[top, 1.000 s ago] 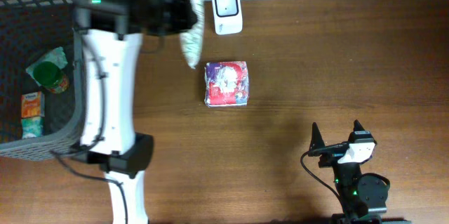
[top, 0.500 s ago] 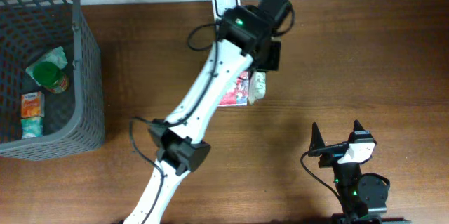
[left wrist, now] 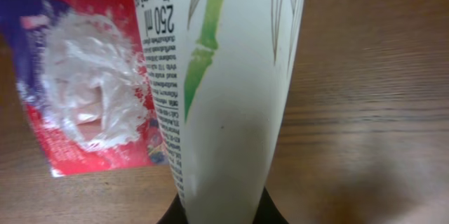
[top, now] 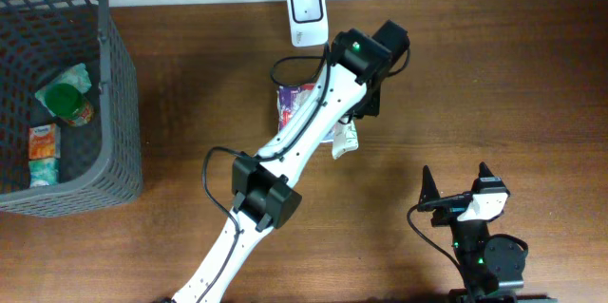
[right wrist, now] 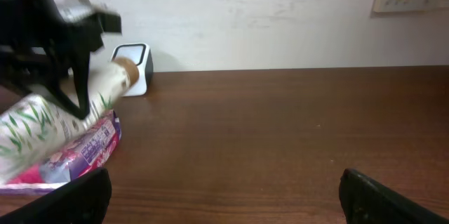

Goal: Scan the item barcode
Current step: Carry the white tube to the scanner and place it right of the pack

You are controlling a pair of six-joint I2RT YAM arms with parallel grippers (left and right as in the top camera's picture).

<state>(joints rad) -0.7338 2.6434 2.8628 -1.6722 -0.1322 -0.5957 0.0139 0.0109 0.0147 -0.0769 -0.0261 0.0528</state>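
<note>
Next, I let go of the white tube with my left gripper on the bare table (top: 353, 116) (left wrist: 231, 102) beside the red and purple packet. The tube now hangs over that packet's edge.
My left gripper (top: 357, 116) is shut on a white tube (top: 344, 140) printed with green bamboo. In the left wrist view the tube (left wrist: 224, 97) fills the middle, pinched at its lower end between the dark jaws (left wrist: 221, 213), and hangs over the right edge of a red and purple packet (left wrist: 84, 90). The packet (top: 288, 108) lies on the table, partly under the left arm. The white barcode scanner (top: 308, 13) stands at the back edge, behind the packet. My right gripper (top: 456, 192) rests near the front right, open and with nothing in it (right wrist: 224, 203).
A dark mesh basket (top: 122, 104) at the far left holds a green-lidded item (top: 65, 99) and a small orange box (top: 43, 142). The right wrist view shows the tube (right wrist: 56, 115), the packet (right wrist: 84, 150) and the scanner (right wrist: 133, 66) against a white wall.
The left arm swung from beside the basket to the table's middle, carrying the tube. The tube has come down by the packet's right edge. The right arm stayed still.
</note>
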